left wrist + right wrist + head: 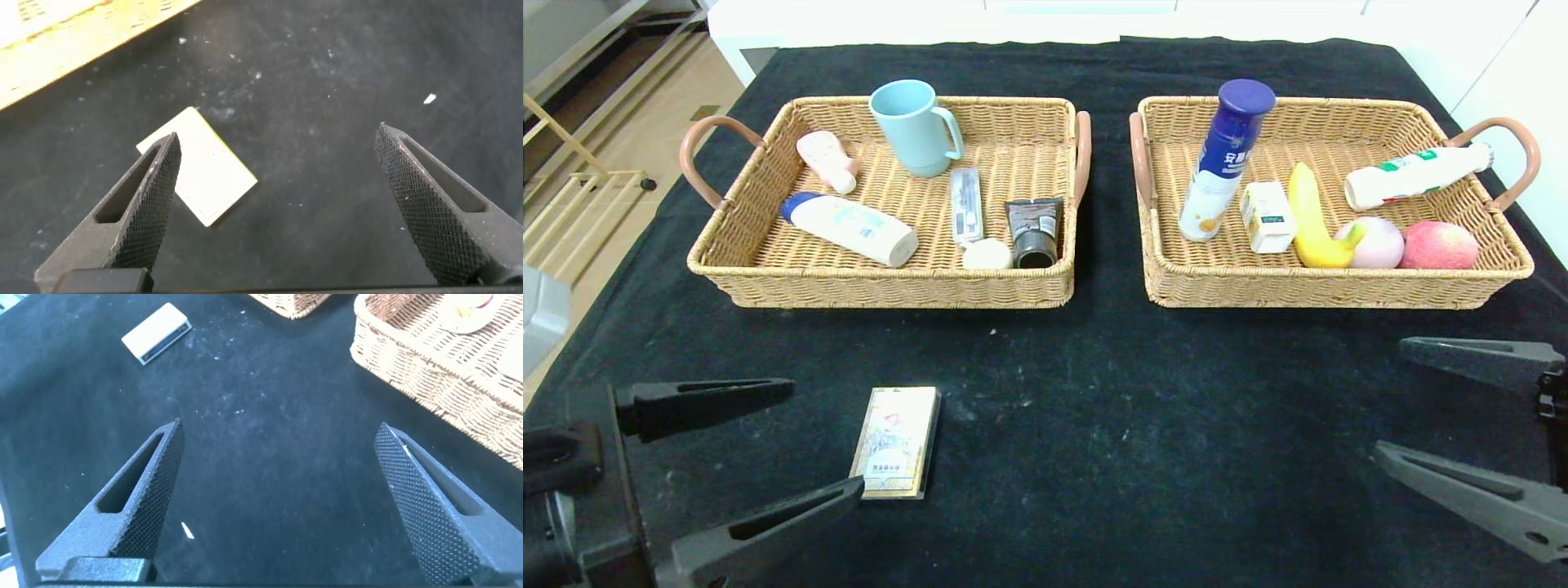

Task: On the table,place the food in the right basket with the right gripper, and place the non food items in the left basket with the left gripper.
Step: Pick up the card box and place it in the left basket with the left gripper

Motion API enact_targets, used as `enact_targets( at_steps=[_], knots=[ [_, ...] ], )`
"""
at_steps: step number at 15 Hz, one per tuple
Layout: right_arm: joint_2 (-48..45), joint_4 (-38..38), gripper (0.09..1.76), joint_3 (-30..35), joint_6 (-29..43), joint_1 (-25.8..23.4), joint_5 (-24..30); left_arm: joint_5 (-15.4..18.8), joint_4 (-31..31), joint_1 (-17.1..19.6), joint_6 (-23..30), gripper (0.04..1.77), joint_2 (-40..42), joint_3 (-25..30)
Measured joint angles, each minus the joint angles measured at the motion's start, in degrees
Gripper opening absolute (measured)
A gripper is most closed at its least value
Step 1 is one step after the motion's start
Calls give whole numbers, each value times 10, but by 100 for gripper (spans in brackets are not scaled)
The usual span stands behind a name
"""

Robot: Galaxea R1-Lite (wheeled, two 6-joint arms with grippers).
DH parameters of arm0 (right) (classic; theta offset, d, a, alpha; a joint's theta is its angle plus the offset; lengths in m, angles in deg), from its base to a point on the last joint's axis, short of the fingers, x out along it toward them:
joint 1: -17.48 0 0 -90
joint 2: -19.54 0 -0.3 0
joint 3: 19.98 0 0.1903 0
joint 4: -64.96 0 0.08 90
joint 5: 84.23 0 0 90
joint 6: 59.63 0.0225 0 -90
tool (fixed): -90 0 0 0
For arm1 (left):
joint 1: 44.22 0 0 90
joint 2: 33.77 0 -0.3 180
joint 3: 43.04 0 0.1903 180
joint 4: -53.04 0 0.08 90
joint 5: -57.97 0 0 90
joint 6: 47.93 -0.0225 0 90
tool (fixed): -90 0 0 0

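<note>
The robot's left gripper should next move to the flat pale box's near end (891, 474) (222, 192) and close there across the box's long sides.
A flat pale box with a gold edge (896, 441) lies alone on the black cloth, front left. My left gripper (827, 434) hovers just by it, open wide. In the left wrist view the box (204, 175) sits off to one side of the left gripper (277, 135), partly behind one finger. The left basket (768, 278) holds a blue cup (913, 126), bottles and tubes. The right basket (1339, 290) holds a blue-capped bottle (1223, 159), a carton, a banana (1311, 220) and round fruit. My right gripper (1388, 398) stands open over bare cloth, front right, with nothing between its fingers (279, 426).
Both baskets stand side by side at the back, with a narrow gap between their handles (1107, 163). The right wrist view shows the box (155, 332) far off and the right basket's wall (425, 367) close by. Bare black cloth (1135, 425) stretches in front of the baskets.
</note>
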Motion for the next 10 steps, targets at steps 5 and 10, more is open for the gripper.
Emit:
enact_targets(
  at_steps=[5,10],
  knots=[
    [12,-25,170,10,-1,-26,3,-21,0,-6,-8,172,13,-5],
    [14,-25,170,15,-2,-26,4,-74,-78,-13,3,172,15,-51]
  ],
)
